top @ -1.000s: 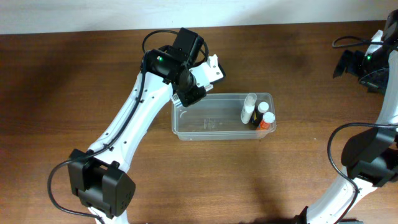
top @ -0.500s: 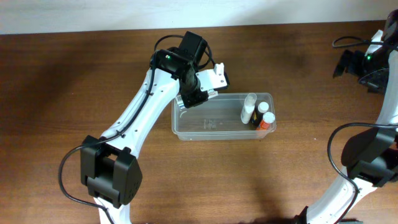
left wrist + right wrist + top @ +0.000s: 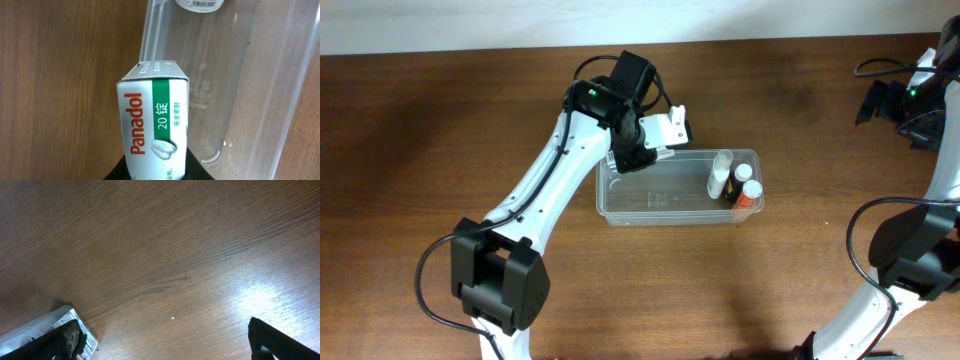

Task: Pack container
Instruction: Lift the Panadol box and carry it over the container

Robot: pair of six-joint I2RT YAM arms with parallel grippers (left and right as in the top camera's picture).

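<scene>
Next, I let go of the white Panadol box with my left gripper on the clear container's empty bottom (image 3: 646, 184), away from the small bottles.
The clear container (image 3: 665, 212) lies on the wooden table in the overhead view, with small bottles (image 3: 735, 180) at its right end. My left gripper (image 3: 655, 135) is shut on a white and green Panadol box (image 3: 672, 127) over the container's far left corner. In the left wrist view the box (image 3: 155, 120) sits between my jaws (image 3: 156, 172), beside the container's wall (image 3: 240, 90). My right gripper (image 3: 162, 342) is open and empty over bare table at the far right.
The clear container's labelled right end shows by the right gripper's left finger in the right wrist view. The table's far edge meets a pale wall at the top of the overhead view.
My left gripper has come down a little with the Panadol box, over the container's far left corner. The right arm has not moved.
</scene>
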